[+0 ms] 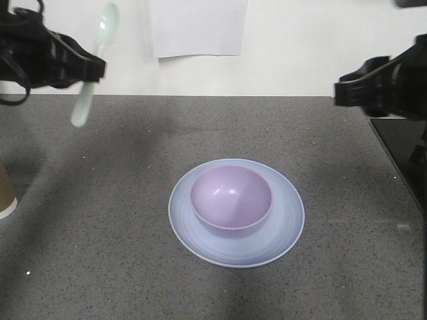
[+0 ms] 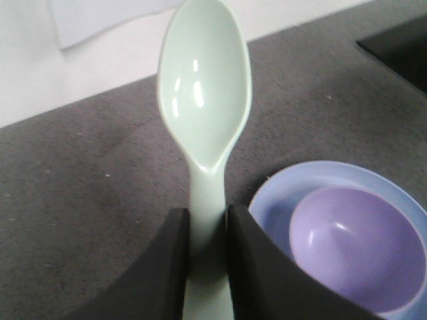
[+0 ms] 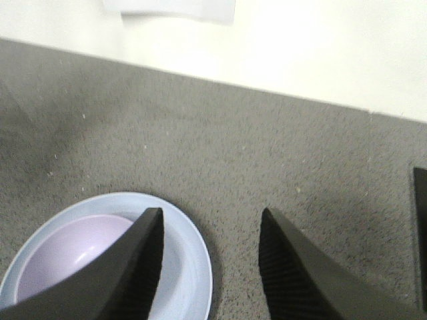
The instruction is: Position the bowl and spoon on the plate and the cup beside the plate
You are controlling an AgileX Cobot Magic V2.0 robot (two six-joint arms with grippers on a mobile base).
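Observation:
My left gripper should release the mint-green spoon, now hanging tilted in the air, inside the lavender bowl [image 1: 213,206] [image 2: 335,268], leaving the spoon's handle resting over the rim of the bowl.
The lavender bowl [image 1: 231,197] sits inside the pale blue plate [image 1: 280,235] at the table's middle. High at the far left, my left gripper [image 1: 93,69] is shut on the handle of the mint-green spoon [image 1: 100,41], which hangs tilted in the air with its scoop up. In the left wrist view the spoon [image 2: 205,100] stands between the black fingers [image 2: 170,267], with the bowl [image 2: 357,247] and plate [image 2: 280,193] at the lower right. My right gripper [image 1: 339,93] hovers open at the upper right, holding nothing. The brown cup [image 1: 5,197] shows partly at the left edge.
A white sheet of paper [image 1: 197,27] hangs on the back wall. A black surface [image 1: 407,150] borders the table's right edge. The speckled grey table [image 1: 100,253] extends around the plate.

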